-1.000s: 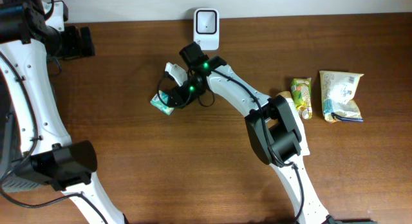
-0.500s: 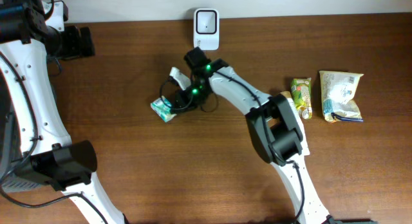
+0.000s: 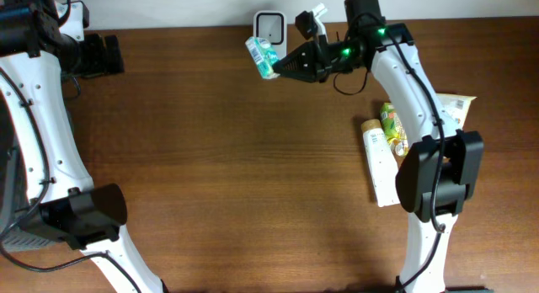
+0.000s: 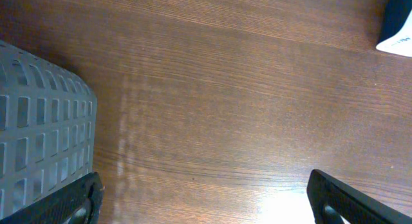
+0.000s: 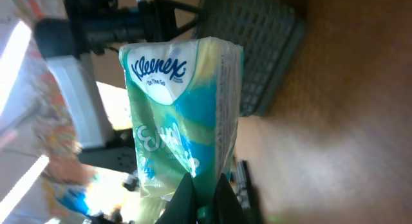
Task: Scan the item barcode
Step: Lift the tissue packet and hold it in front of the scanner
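My right gripper will set the Kleenex tissue pack, now hanging just in front of the barcode scanner, down so that it rests between the green snack packet and the white pouch (image 3: 413,144).
The item is a green, blue and white Kleenex tissue pack (image 3: 262,55) (image 5: 183,121). It hangs in the air just in front of the white barcode scanner (image 3: 269,28) at the table's back edge. My right gripper (image 3: 283,67) (image 5: 205,193) is shut on the pack's lower edge, its dark fingers pinching the wrapper. I cannot make out a barcode in these views. My left gripper (image 4: 206,201) stands open over bare wood at the far left, with nothing between its fingers (image 4: 80,198).
A green snack packet (image 3: 394,127), a white pouch (image 3: 445,125) and a white tube (image 3: 381,165) lie at the right of the table. A grey perforated basket (image 4: 38,140) (image 5: 257,50) stands beside the left gripper.
The right gripper closed on the tissue pack at the table's middle-left, lifted it and swung it up to the scanner. The left arm has not moved.
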Available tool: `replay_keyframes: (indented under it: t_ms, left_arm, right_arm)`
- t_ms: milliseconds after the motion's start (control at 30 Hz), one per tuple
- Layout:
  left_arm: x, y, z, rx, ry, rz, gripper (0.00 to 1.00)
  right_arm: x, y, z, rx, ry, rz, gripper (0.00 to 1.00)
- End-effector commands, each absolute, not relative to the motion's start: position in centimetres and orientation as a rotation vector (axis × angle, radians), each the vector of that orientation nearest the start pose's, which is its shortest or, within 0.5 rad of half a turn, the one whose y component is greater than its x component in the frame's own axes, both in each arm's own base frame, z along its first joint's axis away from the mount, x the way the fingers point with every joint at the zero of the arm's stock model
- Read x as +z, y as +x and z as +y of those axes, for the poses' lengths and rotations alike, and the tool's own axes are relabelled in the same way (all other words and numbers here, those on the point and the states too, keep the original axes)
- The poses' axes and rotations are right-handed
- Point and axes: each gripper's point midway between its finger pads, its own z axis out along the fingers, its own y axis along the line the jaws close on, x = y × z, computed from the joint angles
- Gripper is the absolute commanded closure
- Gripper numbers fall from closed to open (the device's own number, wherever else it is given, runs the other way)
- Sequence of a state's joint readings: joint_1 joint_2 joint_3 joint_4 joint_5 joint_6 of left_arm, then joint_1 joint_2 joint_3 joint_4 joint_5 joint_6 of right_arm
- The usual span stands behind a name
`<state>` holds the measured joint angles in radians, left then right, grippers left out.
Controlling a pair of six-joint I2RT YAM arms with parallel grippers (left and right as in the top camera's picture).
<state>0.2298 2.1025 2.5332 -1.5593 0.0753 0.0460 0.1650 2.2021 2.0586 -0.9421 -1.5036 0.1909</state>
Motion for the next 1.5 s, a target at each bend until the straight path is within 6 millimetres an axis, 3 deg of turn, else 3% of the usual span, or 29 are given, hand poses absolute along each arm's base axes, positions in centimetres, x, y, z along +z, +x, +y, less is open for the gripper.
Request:
replay_keyframes:
  t_ms: [0,233,400,467,633,733,833,933,1000,1067,1267,1467]
  left_arm:
    - [28.3,44.8,9.3,-0.017,-0.209,2.662,0.01]
    - [28.3,44.8,9.3,-0.017,-0.209,2.662,0.01]
    - [28.3,44.8,9.3,-0.017,-0.209,2.662,0.01]
    - [28.3,44.8,9.3,-0.017,-0.209,2.662,0.01]
    - [28.3,44.8,9.2,-0.017,-0.209,2.662,0.01]
    - [28.3,44.8,9.3,-0.017,-0.209,2.662,0.01]
    - [28.3,44.8,9.3,-0.017,-0.209,2.662,0.01]
    - [28.3,44.8,9.3,-0.017,-0.209,2.662,0.01]
    - [28.3,44.8,9.3,-0.017,-0.209,2.662,0.01]
    - [28.3,44.8,9.2,-0.017,-0.209,2.662,0.01]
    - [28.3,44.8,9.3,-0.017,-0.209,2.662,0.01]
    - [28.3,44.8,9.3,-0.017,-0.209,2.662,0.01]
  right_arm:
    - [30.9,43.2,22.0,2.146,-0.339,2.157,0.96]
    - [35.9,42.7,17.9,2.024,-0.364,2.05,0.96]
    - [36.6,42.4,18.3,1.946,-0.458,2.003,0.96]
    - [35.1,43.2,19.2,1.821,-0.446,2.067,0.96]
    - [29.1,45.5,22.6,1.315,-0.374,2.336,0.96]
    - [25.1,46.8,23.4,0.821,-0.344,2.465,0.96]
    - [25.6,47.9,23.7,0.491,-0.412,2.407,0.96]
    - [28.8,50.9,23.1,-0.076,-0.493,2.166,0.96]
    - [30.0,52.7,23.5,-0.282,-0.532,2.038,0.96]
    - [29.5,54.5,24.0,-0.404,-0.581,1.964,0.96]
    - [22.3,61.3,22.9,-0.637,-0.666,1.882,0.96]
    - [17.1,65.0,22.1,-0.761,-0.769,1.799,0.93]
